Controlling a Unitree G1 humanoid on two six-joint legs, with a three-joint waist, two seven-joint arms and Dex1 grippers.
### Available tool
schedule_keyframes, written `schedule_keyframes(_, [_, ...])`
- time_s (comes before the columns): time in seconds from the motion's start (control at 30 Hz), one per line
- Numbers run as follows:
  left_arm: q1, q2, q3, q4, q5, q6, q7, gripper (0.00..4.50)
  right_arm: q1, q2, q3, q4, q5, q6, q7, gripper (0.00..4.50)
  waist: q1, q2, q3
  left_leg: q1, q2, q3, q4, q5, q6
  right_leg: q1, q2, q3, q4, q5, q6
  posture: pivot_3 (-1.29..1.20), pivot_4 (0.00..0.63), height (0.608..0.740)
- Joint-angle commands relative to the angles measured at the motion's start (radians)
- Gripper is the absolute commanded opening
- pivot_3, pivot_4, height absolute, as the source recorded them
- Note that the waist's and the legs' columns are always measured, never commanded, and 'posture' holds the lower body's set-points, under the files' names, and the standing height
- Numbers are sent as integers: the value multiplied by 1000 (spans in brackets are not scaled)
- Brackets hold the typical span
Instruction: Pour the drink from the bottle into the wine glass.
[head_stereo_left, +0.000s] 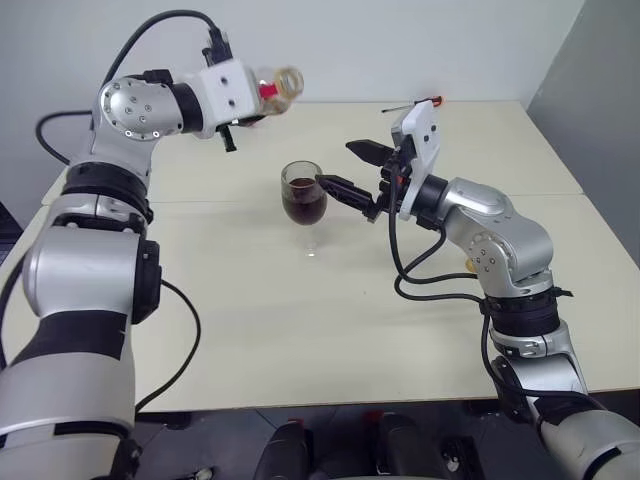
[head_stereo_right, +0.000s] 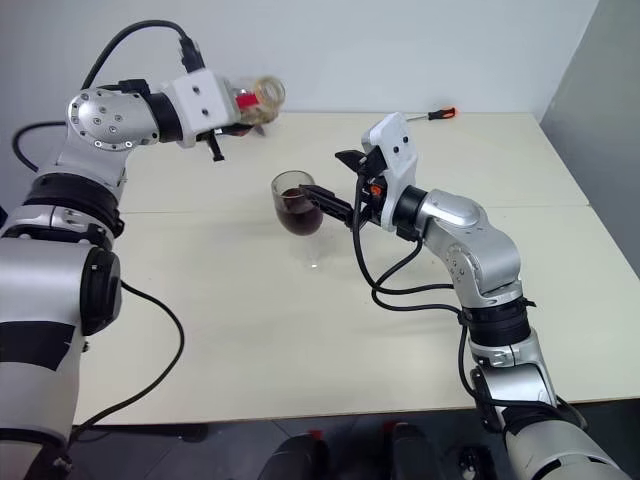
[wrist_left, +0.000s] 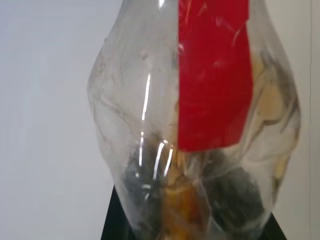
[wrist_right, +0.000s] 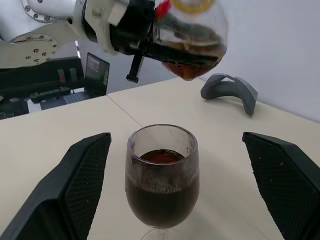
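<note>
Next, I let go of the bottle with my left gripper on the cream table (head_stereo_left: 217, 241) next to the wine glass, just this side of the seam.
The wine glass (head_stereo_left: 303, 195) stands upright on the cream table, its bowl about half full of the dark reddish-brown drink (wrist_right: 161, 192). My right gripper (head_stereo_left: 336, 166) is open, with one black finger (wrist_right: 75, 180) on each side of the bowl and neither touching it. Above and behind the glass, my left gripper (head_stereo_left: 258, 97) is shut on the clear bottle (head_stereo_left: 280, 85) with the red label strip (wrist_left: 215, 75). The bottle is held roughly level. A little dark drink pools in its low side (wrist_right: 192, 62). The bottle hides only part of the left fingers.
A screwdriver with a red handle (head_stereo_right: 440, 114) lies at the table's far edge. A grey curved piece (wrist_right: 230, 90) rests on the table behind the glass. The wide cream table (head_stereo_left: 300, 330) has a seam across it, and a wall stands close behind it.
</note>
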Motion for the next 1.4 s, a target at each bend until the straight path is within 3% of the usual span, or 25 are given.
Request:
schedule_keyframes(0.03, [17, -4, 79, -64, -97, 63, -24, 719, 8, -5, -36, -73, 51, 10, 8, 4500, -2, 0, 0, 0, 0, 0, 0, 0, 0, 0, 0, 0, 0, 0, 0, 0, 150, 740])
schedule_keyframes(0.17, [57, -11, 143, -111, -172, 142, 0, 719, 39, -25, -49, -122, 84, 30, 16, 4500, -4, 0, 0, 0, 0, -1, 0, 0, 0, -1, 0, 1, 2, 0, 0, 0, 150, 740])
schedule_keyframes(0.3, [186, -17, 236, -224, -270, 241, 75, 719, 142, -120, -45, -233, 96, 20, 70, 4500, -3, 0, 0, 0, 0, -1, 0, 0, 0, -1, -1, 3, 2, 0, 0, 0, 150, 740])
schedule_keyframes(0.7, [710, -130, 340, -812, -408, 503, 335, 719, 436, -212, -102, -481, 182, -108, 173, 4500, 8, -2, -2, 0, 0, -3, 1, 0, 0, 1, -1, 3, 2, 0, 0, 0, 150, 740])
schedule_keyframes(1.0, [877, -197, 408, -832, -476, 508, 443, 719, 572, -244, -98, -506, 200, -179, 201, 4500, 25, -3, -2, 4, 0, -3, 2, -2, 3, 5, -1, 3, 1, 0, 0, 0, 150, 740])
schedule_keyframes(1.4, [892, -249, 422, -698, -490, 425, 485, 719, 587, -242, -76, -488, 163, -232, 181, 4500, 27, -4, -3, 4, 0, -4, 2, -2, 3, 7, -1, 2, -1, 0, 0, 0, 150, 740])
